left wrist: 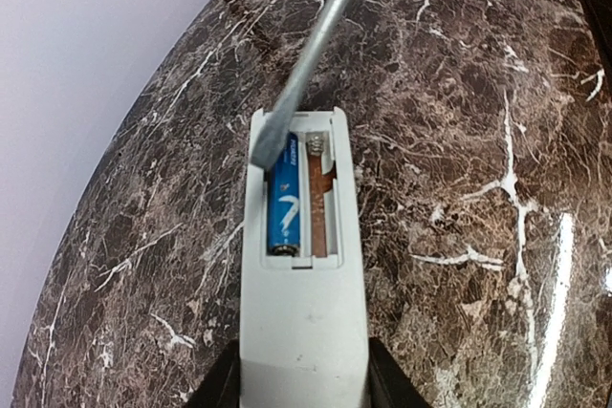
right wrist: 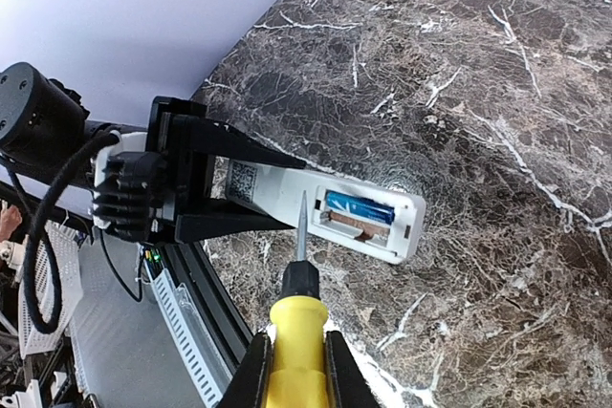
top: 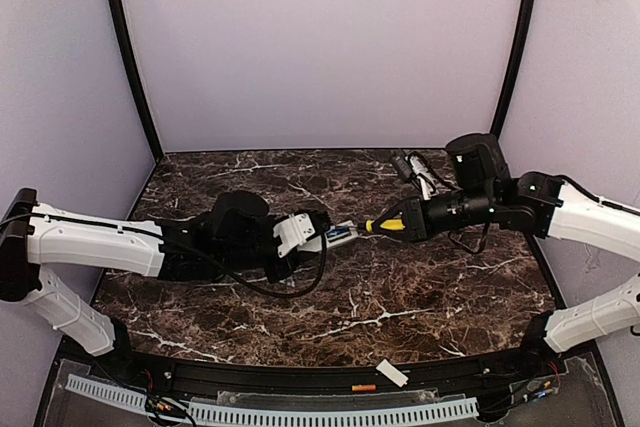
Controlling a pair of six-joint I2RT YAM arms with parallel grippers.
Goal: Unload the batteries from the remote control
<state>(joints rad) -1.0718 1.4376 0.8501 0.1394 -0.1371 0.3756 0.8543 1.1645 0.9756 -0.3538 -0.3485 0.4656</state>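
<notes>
The robot will set the white remote control down on the bare marble (top: 327,282) between its left gripper and the front rail.
My left gripper (left wrist: 304,384) is shut on the white remote control (left wrist: 304,322) and holds it level above the table, back side up. Its battery compartment is open. One blue battery (left wrist: 284,209) lies in the left slot; the slot beside it (left wrist: 323,207) is empty, showing copper strip. My right gripper (right wrist: 298,375) is shut on the yellow-handled screwdriver (right wrist: 298,332). The blade (left wrist: 306,64) ends over the compartment's far end, by the blue battery; I cannot tell if it touches. The QR sticker (right wrist: 242,179) sits near the left fingers (right wrist: 220,145). In the top view both grippers (top: 310,232) (top: 408,222) meet mid-table.
A short white cover plate (top: 392,375) and a small orange piece (top: 364,387) lie on the front rail below the marble table (top: 400,297); I cannot tell what the orange piece is.
</notes>
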